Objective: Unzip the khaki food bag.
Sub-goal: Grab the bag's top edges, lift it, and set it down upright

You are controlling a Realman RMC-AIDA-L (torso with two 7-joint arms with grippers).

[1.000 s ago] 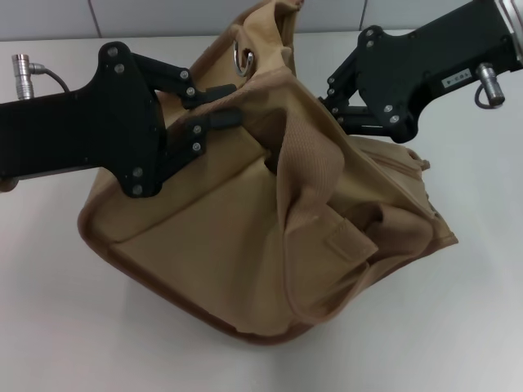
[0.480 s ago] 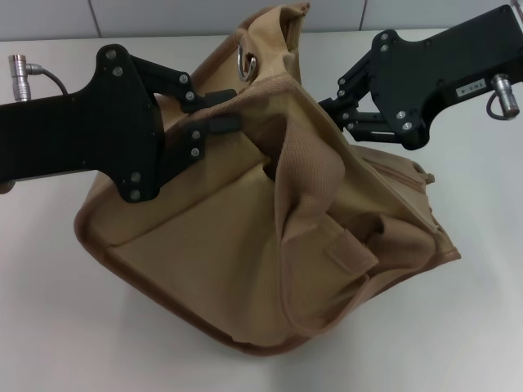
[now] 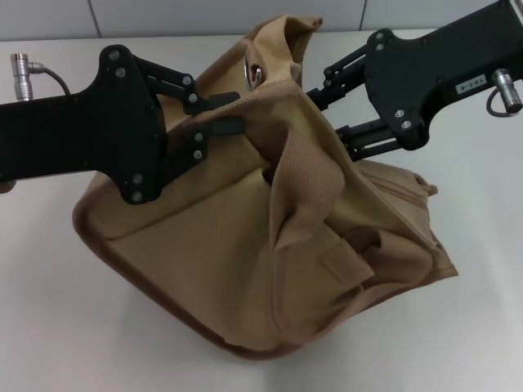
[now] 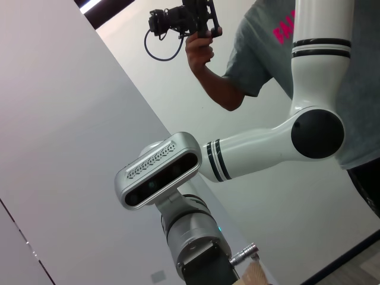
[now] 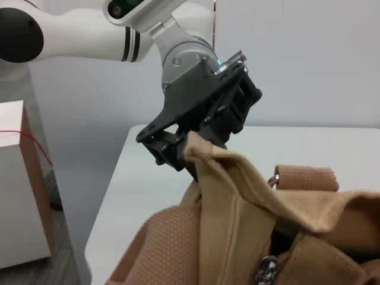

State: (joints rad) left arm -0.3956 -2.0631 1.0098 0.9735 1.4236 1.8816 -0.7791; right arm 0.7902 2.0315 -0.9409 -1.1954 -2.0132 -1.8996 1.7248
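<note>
With the bag's edge buckled above the zipper pull, my right gripper needs to close at the zipper pull before my left gripper opens and retakes the bag edge's end [image 5: 199, 146].
The khaki food bag [image 3: 212, 245] lies slumped and tilted on the white table, with a webbing handle [image 3: 306, 175] draped over its middle and a metal ring [image 3: 255, 72] near its top. My left gripper [image 3: 222, 113] is shut on the bag's upper edge on the left. The right wrist view shows that gripper [image 5: 189, 151] pinching the fabric edge of the bag [image 5: 225, 237], with the silver zipper pull [image 5: 266, 271] lower down. My right gripper [image 3: 333, 110] is open against the bag's top right side, with its fingers spread and nothing between them.
The white table [image 3: 57, 327] carries the bag, with a grey wall behind it. The left wrist view shows my right wrist camera [image 4: 159, 169], my right arm [image 4: 297, 130] and a person [image 4: 249, 59] holding a camera.
My right gripper has spread its fingers apart and shifted slightly along the bag's top. The bag has settled a little. My left gripper keeps its hold.
</note>
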